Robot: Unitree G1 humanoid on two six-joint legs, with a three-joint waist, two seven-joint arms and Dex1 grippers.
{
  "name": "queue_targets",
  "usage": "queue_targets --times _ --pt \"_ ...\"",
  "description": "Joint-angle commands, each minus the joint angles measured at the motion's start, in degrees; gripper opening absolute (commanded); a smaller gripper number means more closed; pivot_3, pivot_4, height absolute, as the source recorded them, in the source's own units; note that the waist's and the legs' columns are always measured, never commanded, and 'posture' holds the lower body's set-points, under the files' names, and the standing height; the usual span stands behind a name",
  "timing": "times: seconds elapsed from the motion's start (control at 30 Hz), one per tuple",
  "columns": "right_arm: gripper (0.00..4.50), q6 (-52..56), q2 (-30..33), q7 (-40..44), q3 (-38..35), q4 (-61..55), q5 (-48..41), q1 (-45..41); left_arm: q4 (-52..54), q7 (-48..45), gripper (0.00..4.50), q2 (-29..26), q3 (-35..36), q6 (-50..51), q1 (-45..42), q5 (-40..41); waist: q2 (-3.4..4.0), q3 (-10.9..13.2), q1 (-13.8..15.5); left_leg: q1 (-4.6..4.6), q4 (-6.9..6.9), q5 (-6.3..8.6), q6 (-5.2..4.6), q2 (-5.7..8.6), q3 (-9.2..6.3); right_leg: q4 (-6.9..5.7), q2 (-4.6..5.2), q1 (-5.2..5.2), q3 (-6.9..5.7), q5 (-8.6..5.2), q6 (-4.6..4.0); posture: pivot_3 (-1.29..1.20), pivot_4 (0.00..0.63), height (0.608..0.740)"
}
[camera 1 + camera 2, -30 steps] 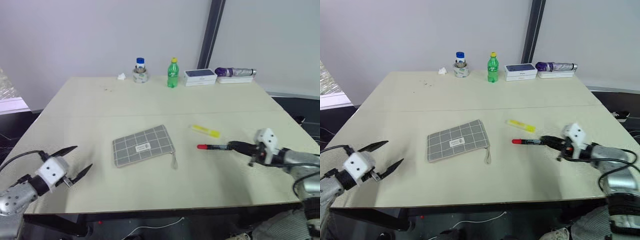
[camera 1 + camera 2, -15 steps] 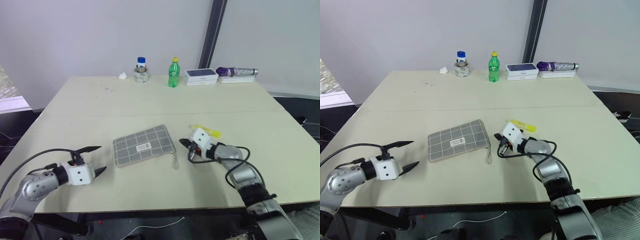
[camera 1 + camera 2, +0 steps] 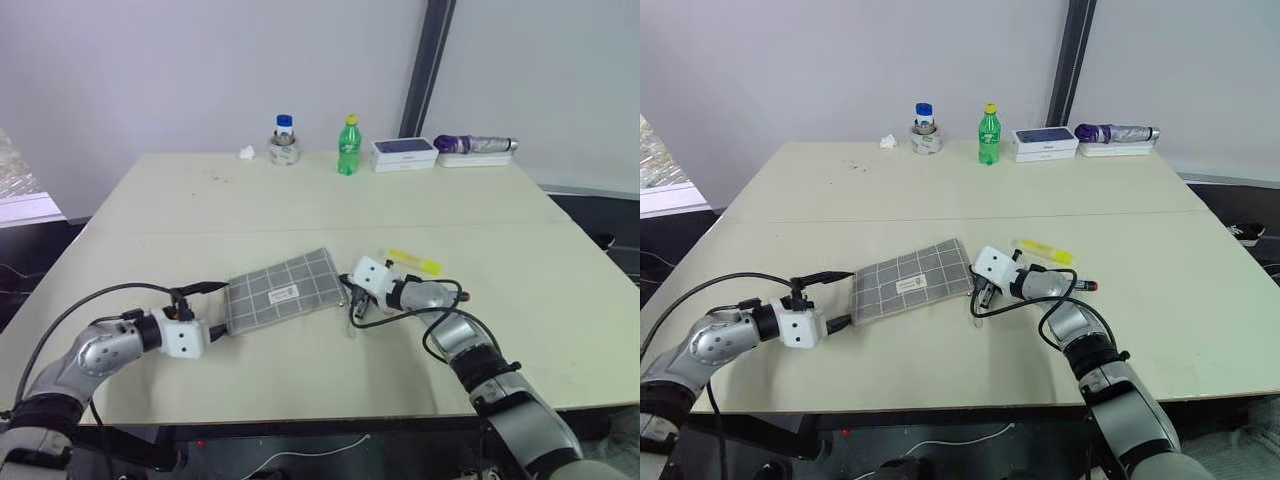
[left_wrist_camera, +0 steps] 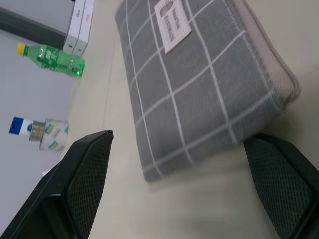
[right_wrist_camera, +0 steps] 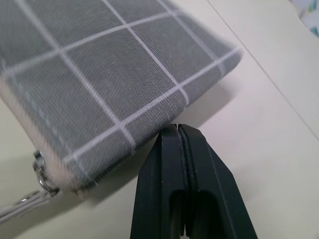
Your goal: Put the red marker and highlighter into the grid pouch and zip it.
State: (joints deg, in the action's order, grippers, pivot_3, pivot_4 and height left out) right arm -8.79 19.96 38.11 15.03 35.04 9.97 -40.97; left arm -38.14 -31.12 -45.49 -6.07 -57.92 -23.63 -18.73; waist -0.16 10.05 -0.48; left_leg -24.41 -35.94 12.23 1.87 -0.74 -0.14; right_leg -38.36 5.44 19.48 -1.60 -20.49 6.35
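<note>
My right gripper's shut fingers press the grid pouch's end, clear of the zipper cord, so it should back off, open and take the zipper cord [image 5: 24, 204].
The grid pouch [image 3: 283, 290] lies flat at mid-table, grey with white lines and a small white label, its zipper cord [image 3: 351, 322] trailing off the right end. My left gripper [image 3: 208, 307] is open, and its two fingers straddle the pouch's [image 4: 199, 84] left corner. My right gripper [image 3: 983, 292] is shut on nothing, with its tips [image 5: 178, 128] against the pouch's right edge near the zipper pull. The yellow highlighter [image 3: 413, 262] lies just behind my right wrist. The red marker [image 3: 1083, 286] rests beside my right forearm, which partly hides it.
Along the table's far edge stand a tape roll with a blue-capped jar [image 3: 284, 141], a green bottle [image 3: 347, 147], a white box [image 3: 404, 153] and a folded purple umbrella [image 3: 472, 146]. A crumpled tissue [image 3: 245, 152] lies near the jar.
Both arms have swung in toward the pouch. The right gripper moved left from the marker to the pouch's right edge. The left gripper moved right to the pouch's left corner.
</note>
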Motion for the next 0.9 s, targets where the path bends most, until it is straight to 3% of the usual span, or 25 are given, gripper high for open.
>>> queue_targets --times 0.03,0.1,0.2,0.4,0.43,0.57,0.67,0.83,0.9 --pt "0.02 -1.35 -0.50 -0.20 -0.42 -0.67 -0.26 -1.08 -1.47 -0.33 4.35 2.05 -4.57 -0.96 -0.70 -2.77 0.00 0.00 0.11 0.00 0.00 0.00 0.00 0.00 0.00 0.00 0.00 -0.01 0.00 0.00 0.00 0.00 0.150 0.740" --pt "0.02 -1.10 -0.68 -0.09 -0.64 -0.82 -0.56 -1.08 -2.40 -1.14 4.35 2.54 -5.57 -1.31 -1.30 -2.31 0.00 -0.01 0.10 0.00 -0.02 0.00 0.00 0.02 0.02 -0.01 0.00 -0.04 -0.05 0.00 0.00 0.00 0.150 0.740" --pt "0.00 -0.92 -0.59 -0.04 -0.86 -1.03 -0.68 -1.11 -2.80 -1.93 3.49 2.66 -6.45 -2.15 -1.57 -0.89 0.00 -0.01 -0.11 0.00 -0.03 0.00 0.00 0.03 0.01 -0.01 0.00 -0.03 -0.03 0.00 0.00 0.00 0.150 0.740" --pt "0.00 -0.20 -0.27 0.07 -1.52 -2.25 -1.39 -0.18 -2.97 -3.90 0.38 2.21 -7.39 -2.76 -1.52 1.99 0.03 -0.02 -0.26 0.01 -0.01 -0.01 0.01 0.02 0.00 -0.01 -0.01 -0.02 -0.02 0.00 0.00 0.00 0.150 0.740" --pt "0.00 -0.09 -0.16 0.21 -1.62 -2.54 -1.54 -0.02 -3.04 -4.15 0.05 2.09 -7.41 -2.68 -1.49 2.37 0.06 -0.04 -0.33 0.02 0.00 -0.01 0.01 0.02 0.00 -0.01 -0.01 -0.01 0.00 0.00 0.00 0.00 0.150 0.740" --pt "0.00 2.58 0.36 3.76 -3.52 -5.97 -5.42 0.78 -2.43 -4.33 0.05 1.59 -6.63 -2.11 -0.73 4.46 0.08 -0.05 -0.39 0.02 0.04 -0.01 0.01 0.01 0.01 0.00 -0.02 0.04 0.03 0.00 0.00 0.00 0.150 0.740" --pt "0.91 6.12 0.75 5.87 -6.22 -9.47 -9.60 0.81 -0.85 -5.20 0.00 1.90 -4.96 0.50 0.72 9.04 0.08 -0.05 -0.46 0.02 0.04 -0.01 0.01 -0.01 0.01 0.00 -0.01 0.03 0.04 0.00 0.00 0.00 0.150 0.740" --pt "3.53 13.25 2.47 6.25 -11.02 -16.61 -14.85 1.57 5.72 -4.56 0.00 2.64 -1.23 7.56 4.41 15.50 0.08 -0.04 -0.46 0.00 0.05 0.00 0.01 -0.11 0.00 0.00 0.00 0.05 0.05 0.00 0.00 0.00 0.150 0.740" --pt "4.46 20.36 3.98 8.97 -13.08 -24.79 -20.21 5.20 10.53 -1.77 0.00 3.70 0.95 11.58 7.02 15.79 0.08 -0.04 -0.29 -0.01 0.06 0.00 0.01 -0.13 -0.01 0.01 0.00 0.06 0.05 0.00 0.00 0.00 0.150 0.740"
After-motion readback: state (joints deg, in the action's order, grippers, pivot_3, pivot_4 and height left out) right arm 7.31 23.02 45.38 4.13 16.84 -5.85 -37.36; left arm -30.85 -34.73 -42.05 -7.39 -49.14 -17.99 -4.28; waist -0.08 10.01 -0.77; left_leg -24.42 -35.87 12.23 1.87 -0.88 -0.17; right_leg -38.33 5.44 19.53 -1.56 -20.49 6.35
